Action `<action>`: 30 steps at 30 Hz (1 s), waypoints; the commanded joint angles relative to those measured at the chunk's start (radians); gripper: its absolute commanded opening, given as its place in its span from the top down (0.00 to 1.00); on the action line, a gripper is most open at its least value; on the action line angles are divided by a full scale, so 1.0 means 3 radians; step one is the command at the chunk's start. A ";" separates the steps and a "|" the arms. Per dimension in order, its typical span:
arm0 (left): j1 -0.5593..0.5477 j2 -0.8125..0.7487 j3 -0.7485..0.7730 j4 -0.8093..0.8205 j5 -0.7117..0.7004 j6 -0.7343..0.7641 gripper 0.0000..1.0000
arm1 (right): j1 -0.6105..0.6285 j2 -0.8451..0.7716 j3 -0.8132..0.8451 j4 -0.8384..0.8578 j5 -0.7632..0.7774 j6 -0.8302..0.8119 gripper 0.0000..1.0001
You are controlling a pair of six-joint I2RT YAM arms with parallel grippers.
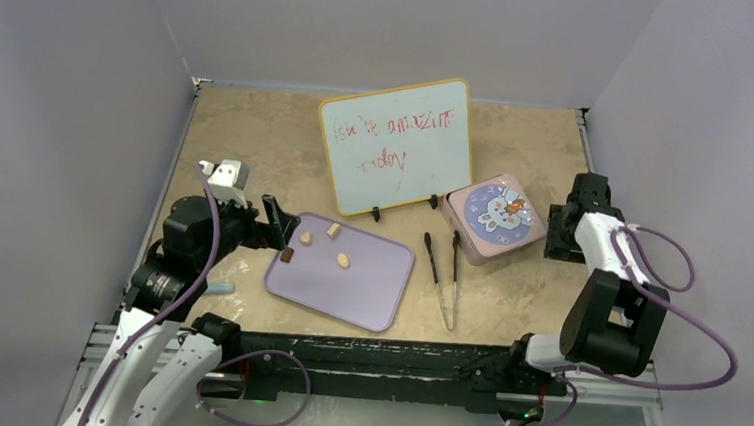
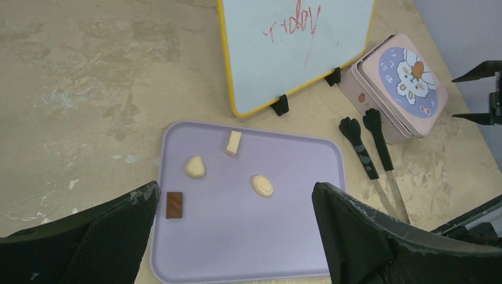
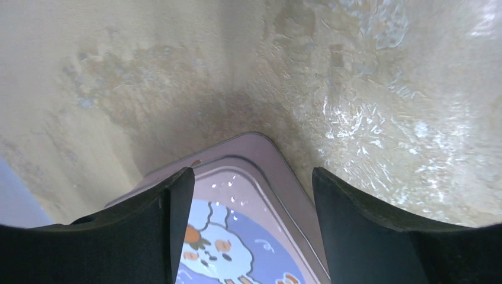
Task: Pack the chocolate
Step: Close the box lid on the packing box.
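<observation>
The lid is covering the pink rabbit tin, so next I pinch the lid's corner [image 1: 540, 226] with my right gripper and bring my left gripper to the opposite corner before packing.
Several chocolate pieces lie on the lavender tray [image 2: 248, 242]: a brown rectangle [image 2: 174, 205] at its left edge, plus a cream heart [image 2: 194, 167], a cream square [image 2: 233, 142] and a cream oval [image 2: 262, 185]. The top view shows the tray [image 1: 367, 298] with the brown piece [image 1: 287, 255] beside my left gripper [image 1: 279, 228]. My left gripper [image 2: 235, 195] hangs open by the tray's far left corner with nothing between its fingers. My right gripper [image 3: 251, 177] is open over a corner of the pink rabbit tin [image 3: 260, 171], which is closed [image 1: 494, 217]. In the top view my right gripper [image 1: 555, 235] is at the tin's right side.
A whiteboard [image 1: 398, 144] with red writing stands behind the tray. Black-handled tongs [image 1: 441, 273] lie on the table between the tray and the tin. A small pale blue thing [image 1: 219, 287] lies near the left arm's base. Walls close in both sides.
</observation>
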 commanded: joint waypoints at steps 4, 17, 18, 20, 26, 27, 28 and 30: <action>-0.0020 0.0378 0.0395 -0.0033 -0.0071 -0.0103 0.01 | -0.0008 -0.0396 0.0262 -0.0168 0.0413 -0.0938 0.18; -0.0031 0.1409 0.1079 0.0370 0.0634 -0.0531 0.16 | -0.0014 -0.0801 -0.0133 0.0896 -0.0610 -0.3327 0.23; -0.0048 0.1496 0.1103 0.0419 0.0660 -0.0556 0.17 | -0.0019 -0.0798 -0.0134 0.0908 -0.0517 -0.3381 0.24; -0.0130 0.1684 0.1176 0.0512 0.0649 -0.0594 0.19 | -0.0079 -0.0761 -0.0129 0.0978 -0.0578 -0.3455 0.26; -0.0564 0.2266 0.1508 0.0763 0.0241 -0.0569 0.21 | -0.0403 -0.0454 -0.0106 0.1109 -0.1401 -0.3487 0.41; -0.0624 0.2377 0.1568 0.0807 0.0197 -0.0568 0.21 | -0.0474 -0.0433 -0.0130 0.1134 -0.1504 -0.3487 0.44; -0.0672 0.2478 0.1618 0.0866 0.0146 -0.0571 0.22 | -0.0539 -0.0425 -0.0164 0.1153 -0.1592 -0.3478 0.46; -0.0793 0.2688 0.1716 0.0996 0.0043 -0.0573 0.23 | -0.0647 -0.0424 -0.0224 0.1178 -0.1675 -0.3455 0.46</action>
